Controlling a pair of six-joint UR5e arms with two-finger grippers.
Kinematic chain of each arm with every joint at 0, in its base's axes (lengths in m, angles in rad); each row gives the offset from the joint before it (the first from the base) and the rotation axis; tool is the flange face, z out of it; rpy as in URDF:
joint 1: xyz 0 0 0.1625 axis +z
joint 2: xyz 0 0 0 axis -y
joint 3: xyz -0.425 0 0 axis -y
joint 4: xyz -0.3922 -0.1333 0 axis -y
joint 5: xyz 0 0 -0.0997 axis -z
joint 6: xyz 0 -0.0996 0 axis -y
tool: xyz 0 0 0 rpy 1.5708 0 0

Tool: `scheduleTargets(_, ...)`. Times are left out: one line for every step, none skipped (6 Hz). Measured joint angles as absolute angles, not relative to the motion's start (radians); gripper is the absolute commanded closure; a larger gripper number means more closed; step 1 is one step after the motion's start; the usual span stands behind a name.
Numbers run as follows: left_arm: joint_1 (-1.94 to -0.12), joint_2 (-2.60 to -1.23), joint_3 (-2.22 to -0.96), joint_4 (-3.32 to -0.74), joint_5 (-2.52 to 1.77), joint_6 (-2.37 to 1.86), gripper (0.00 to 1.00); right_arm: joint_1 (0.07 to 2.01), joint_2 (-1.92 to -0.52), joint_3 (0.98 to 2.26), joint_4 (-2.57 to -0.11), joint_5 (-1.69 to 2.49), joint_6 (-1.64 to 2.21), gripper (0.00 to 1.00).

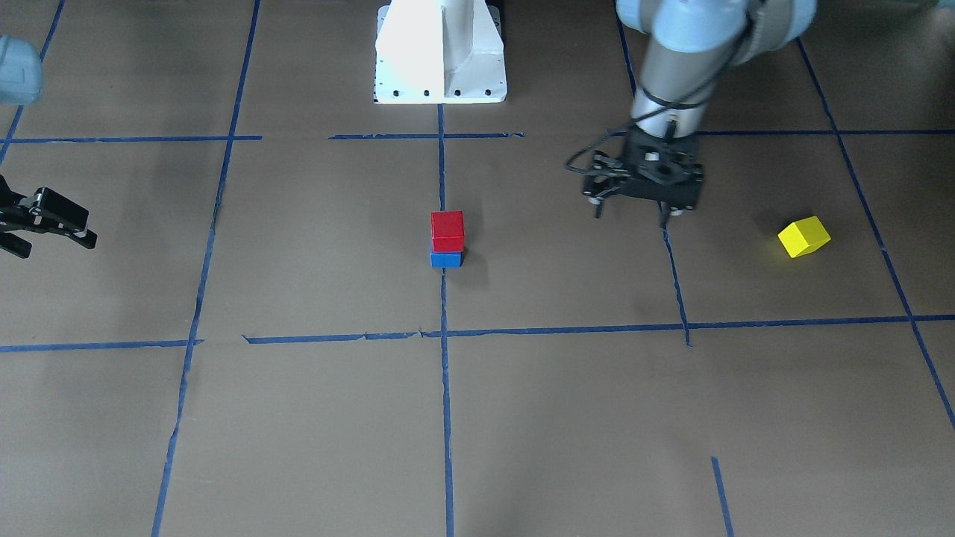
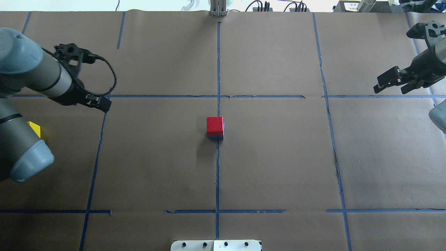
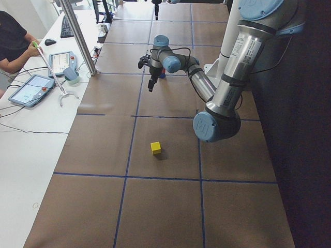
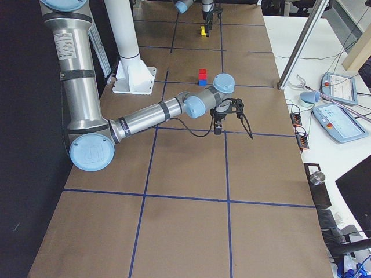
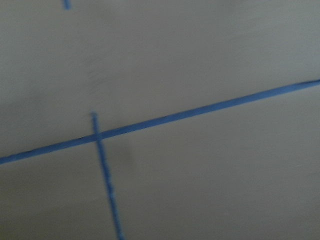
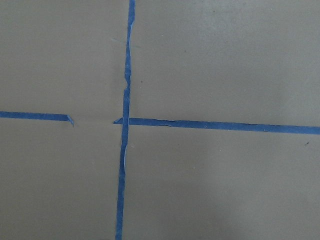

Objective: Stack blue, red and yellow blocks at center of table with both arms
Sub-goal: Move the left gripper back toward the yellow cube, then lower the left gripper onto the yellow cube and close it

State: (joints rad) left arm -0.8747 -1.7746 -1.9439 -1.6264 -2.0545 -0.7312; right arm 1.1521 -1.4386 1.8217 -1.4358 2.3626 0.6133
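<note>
The red block sits on blue, so my left gripper next grips the yellow block's opposite sides (image 1: 806, 238).
A red block (image 1: 447, 230) sits on a blue block (image 1: 445, 259) at the table's centre, on the middle tape line; the stack also shows in the overhead view (image 2: 214, 126). A yellow block (image 1: 803, 236) lies alone on the paper on my left side, partly hidden behind my left arm in the overhead view (image 2: 35, 129). My left gripper (image 1: 630, 216) is open and empty, hovering between the stack and the yellow block. My right gripper (image 2: 389, 90) is open and empty, far off at the table's right edge. Both wrist views show only paper and tape.
The robot's white base (image 1: 440, 52) stands behind the stack. Blue tape lines (image 1: 445, 373) divide the brown paper into squares. An operator's bench with tablets (image 3: 31, 88) runs along the far side.
</note>
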Motion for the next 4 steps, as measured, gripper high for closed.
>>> scheduleTargets(-0.936,-1.676,-1.925,-1.683,-2.133,-0.728,0.0,1.152,-1.439,1.822,-1.436,2.362,0.615,0.0)
scheduleTargets(-0.988,-1.613,-1.891,-1.718,-2.17,-0.729,0.0,1.152,-1.439,1.823,-1.436,2.362,0.615,0.0)
scheduleTargets(-1.028,-1.585,-1.847,-1.743,-2.192,-0.757,0.0,1.152,-1.44,1.825,-1.436,2.362,0.616,0.0)
scheduleTargets(-1.043,-1.578,-1.809,-1.767,-2.21,-0.814,0.0,1.152,-1.439,1.827,-1.435,2.362,0.617,0.0)
